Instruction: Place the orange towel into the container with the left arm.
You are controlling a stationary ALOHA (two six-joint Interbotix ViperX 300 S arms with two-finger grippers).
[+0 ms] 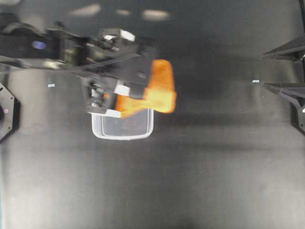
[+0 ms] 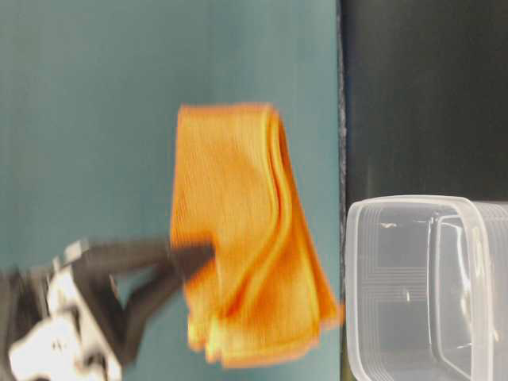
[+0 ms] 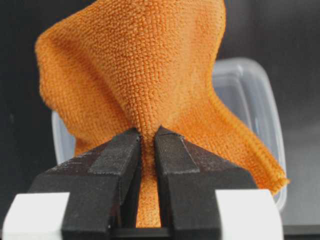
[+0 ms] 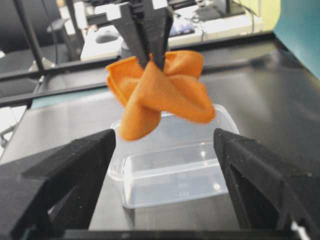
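Observation:
My left gripper has the orange towel, now held over the container's far rim. It will let the towel go inside the far half of the container [image 1: 127, 92] [image 3: 154, 131].
The orange towel [image 1: 159, 90] hangs bunched from my left gripper [image 1: 138, 91], which is shut on it and holds it in the air over the far rim of the container [image 1: 123, 126]. In the left wrist view the jaws [image 3: 147, 135] pinch a fold of the towel [image 3: 140, 65], with the clear tub [image 3: 250, 95] below and behind it. The tub is empty and upright on the table. My right gripper [image 1: 263, 71] is open and empty at the right edge. Its view shows the towel [image 4: 160, 95] above the tub [image 4: 170, 170] between its spread fingers [image 4: 75, 170].
Two small pale tape marks [image 1: 51, 85] [image 1: 256, 81] lie on the dark table. A black arm base [image 1: 7, 112] sits at the left edge. In the table-level view the towel [image 2: 238, 238] hangs beside the tub [image 2: 429, 286].

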